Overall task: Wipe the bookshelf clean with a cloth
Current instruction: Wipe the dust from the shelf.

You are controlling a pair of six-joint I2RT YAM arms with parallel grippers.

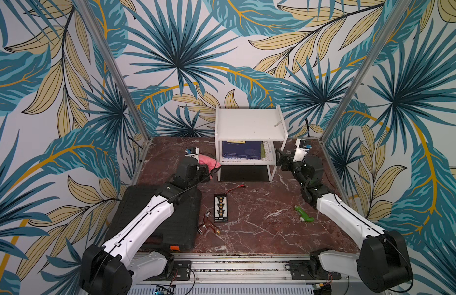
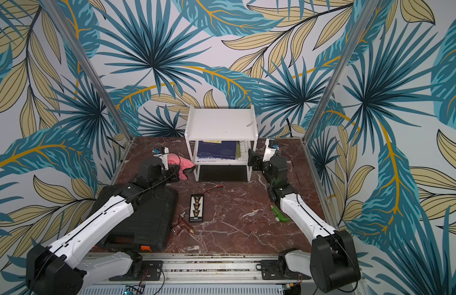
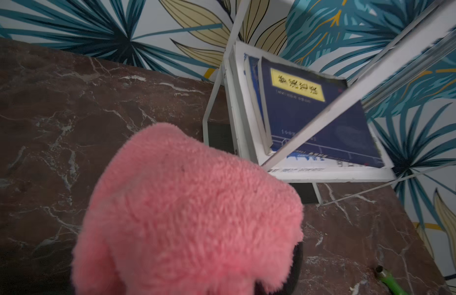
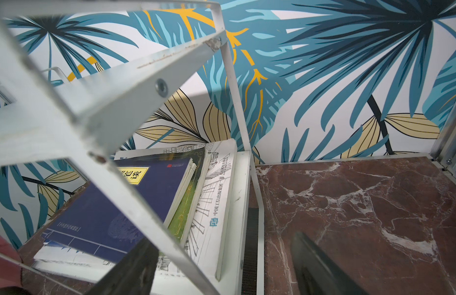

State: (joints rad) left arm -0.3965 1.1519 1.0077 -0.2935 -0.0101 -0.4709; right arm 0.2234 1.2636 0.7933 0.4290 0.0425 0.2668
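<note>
Next, I take hold of the pink cloth in my left gripper (image 1: 208, 161) (image 4: 5, 261) with my right gripper, to wipe the bookshelf's top board with it.
The white bookshelf (image 1: 250, 122) (image 2: 222, 122) stands at the back of the marble table, with books on its lower tier. My left gripper (image 1: 211, 169) (image 2: 186, 170) hovers just left of the shelf's lower tier, shut on the pink cloth (image 1: 207, 161) (image 2: 182, 163). In the left wrist view the cloth (image 3: 191, 209) drapes over the jaws and hides them, apart from one dark finger (image 3: 296, 265). My right gripper (image 1: 279, 161) (image 2: 251, 159) (image 4: 227, 268) is open at the shelf's right side. Its fingers straddle the lower board's (image 4: 243, 204) front right corner.
A black ribbed case (image 1: 158, 219) lies under the left arm. On the table in front are a black connector strip (image 1: 220, 208), red wires (image 1: 234, 189), small metal fittings (image 1: 207, 224) and a green toy (image 1: 303, 214). A small scrap (image 1: 277, 124) lies on the top board.
</note>
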